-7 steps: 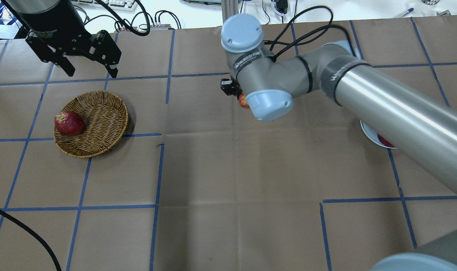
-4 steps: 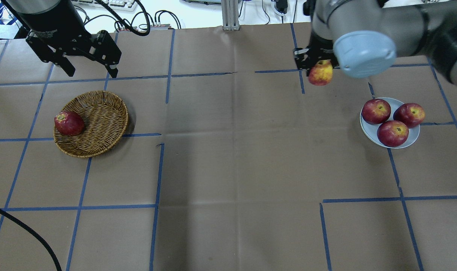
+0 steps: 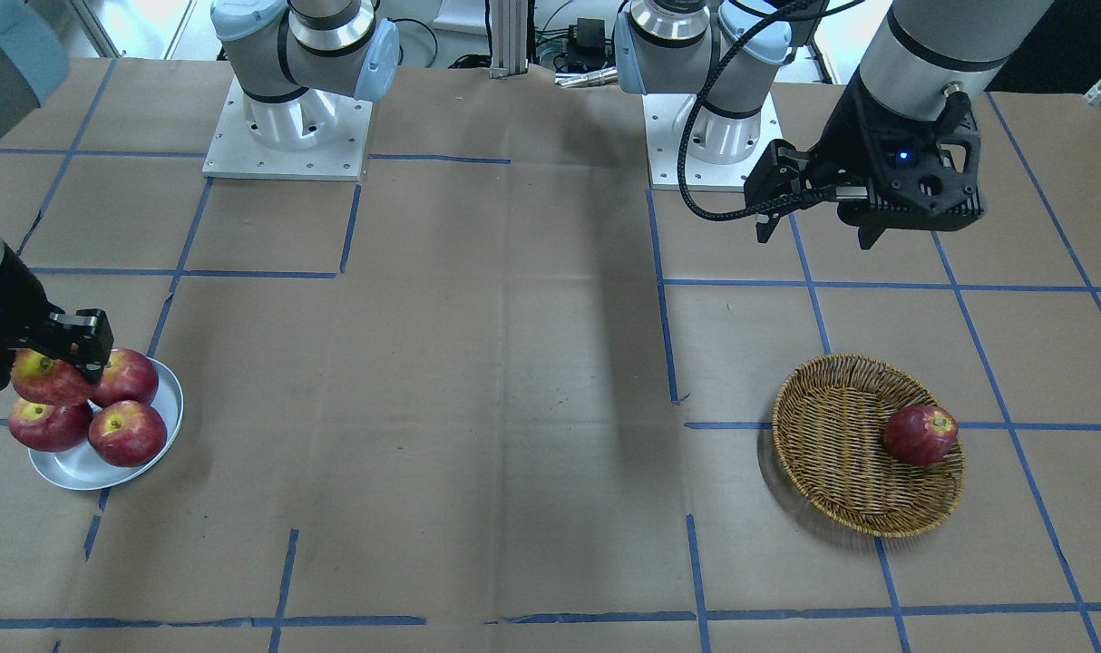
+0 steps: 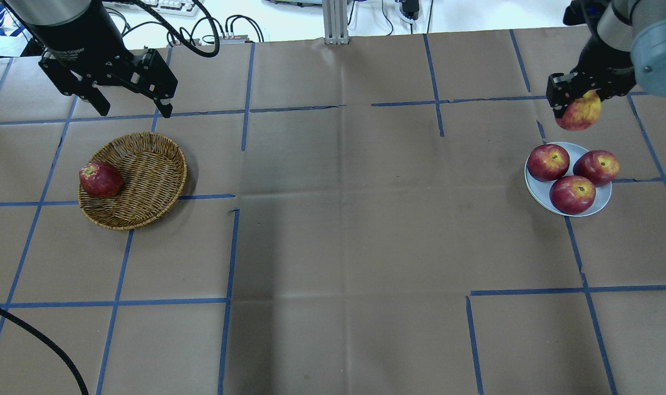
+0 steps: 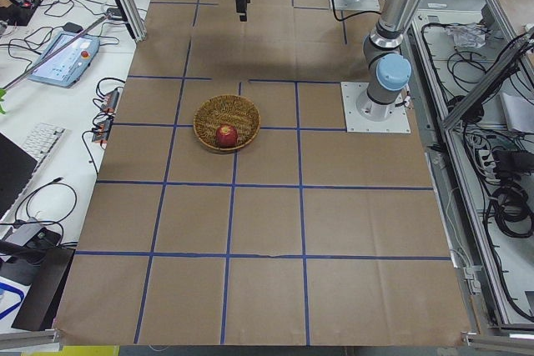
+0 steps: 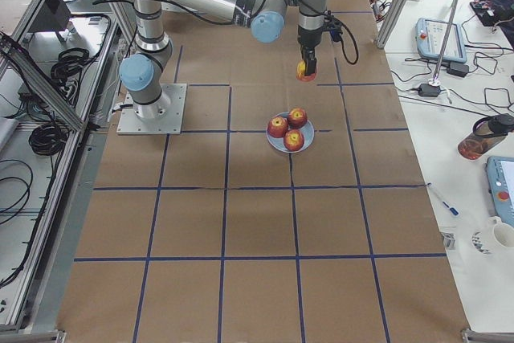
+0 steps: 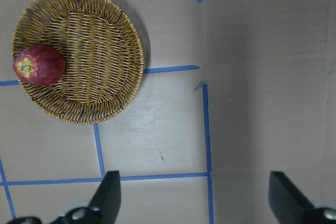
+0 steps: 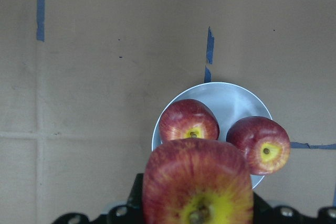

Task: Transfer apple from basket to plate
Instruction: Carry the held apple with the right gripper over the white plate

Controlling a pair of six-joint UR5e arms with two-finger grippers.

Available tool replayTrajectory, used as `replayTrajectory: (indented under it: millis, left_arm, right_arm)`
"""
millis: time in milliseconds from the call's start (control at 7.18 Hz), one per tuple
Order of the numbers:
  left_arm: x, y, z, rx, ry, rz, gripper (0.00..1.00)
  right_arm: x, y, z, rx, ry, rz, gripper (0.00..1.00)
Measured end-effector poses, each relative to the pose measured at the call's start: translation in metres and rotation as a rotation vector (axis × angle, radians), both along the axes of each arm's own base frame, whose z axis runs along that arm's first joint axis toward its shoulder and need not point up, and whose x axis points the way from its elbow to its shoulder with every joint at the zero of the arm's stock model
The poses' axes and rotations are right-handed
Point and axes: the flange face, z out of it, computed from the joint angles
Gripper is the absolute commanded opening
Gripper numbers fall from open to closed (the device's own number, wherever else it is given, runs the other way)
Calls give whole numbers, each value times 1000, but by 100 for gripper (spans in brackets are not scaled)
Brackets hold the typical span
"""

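The yellow-streaked apple will be put down by my right gripper among the dark red apples on the white plate [image 3: 62, 399] [image 8: 227, 162]. That apple is in the air, held higher than the apples on the plate.
My right gripper [image 4: 577, 105] is shut on the yellow-streaked apple [image 4: 580, 113] and holds it in the air by the far rim of the white plate [image 4: 532, 185], on the side away from my base. The right wrist view shows this apple [image 8: 197, 184] large, with the plate [image 8: 231, 100] below it. Three dark red apples lie on the plate [image 3: 72, 472]. The wicker basket [image 4: 149, 170] sits at the left with one dark red apple [image 4: 100, 179] in it. My left gripper [image 4: 134, 108] is open and empty, raised beyond the basket [image 7: 89, 51].
The table is covered in brown paper with a blue tape grid. The arm bases [image 3: 286, 127] stand at the robot's edge. A black cable [image 4: 37, 334] crosses the near left corner. Cables and a metal post [image 4: 336, 22] lie beyond the far edge.
My right arm has swung from the table's middle to the right, carrying the apple to beside the plate. The plate and its three apples are now uncovered. The left gripper has barely moved.
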Motion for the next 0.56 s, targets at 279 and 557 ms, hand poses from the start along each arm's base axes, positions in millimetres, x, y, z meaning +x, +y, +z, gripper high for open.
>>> replayTrajectory:
  millis: [279,557]
  left_arm:
    - [0,0,-1,1,0,-1,99]
    - [-1,0,0,1,0,-1,99]
  right_arm:
    - [-37,12,-34,11,-38,4,51]
    - [-51,23,-70,6,-42,-6,51]
